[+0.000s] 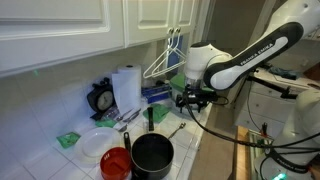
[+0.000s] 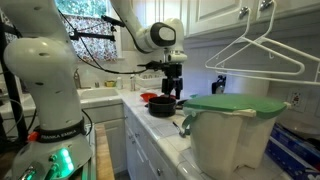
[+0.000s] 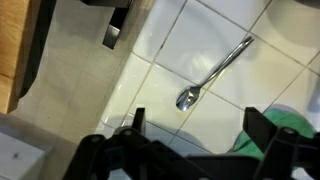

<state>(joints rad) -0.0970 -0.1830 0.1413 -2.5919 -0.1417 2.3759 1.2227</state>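
I will move my gripper to the metal spoon next and close it on the spoon's handle [image 1: 180,128] [image 3: 205,82] close to its bowl.
My gripper [image 3: 200,125] is open and empty, with its two dark fingers spread wide over the white tiled counter [image 3: 180,45]. A metal spoon [image 3: 212,73] lies on the tiles just beyond the fingertips, bowl end nearest them, not touched. A green cloth [image 3: 300,130] shows beside one finger. In both exterior views the gripper [image 1: 190,100] [image 2: 170,88] hangs pointing down a little above the counter, beside a black pot [image 1: 152,155] [image 2: 162,106] and a red bowl [image 1: 116,163] [image 2: 147,98].
A white plate [image 1: 95,146], a paper towel roll [image 1: 126,88], a black dial scale [image 1: 100,98] and a green cloth [image 1: 68,140] stand along the wall. White wire hangers [image 1: 165,60] [image 2: 255,55] hang from the cabinets. A white container with a green lid [image 2: 235,125] stands close by.
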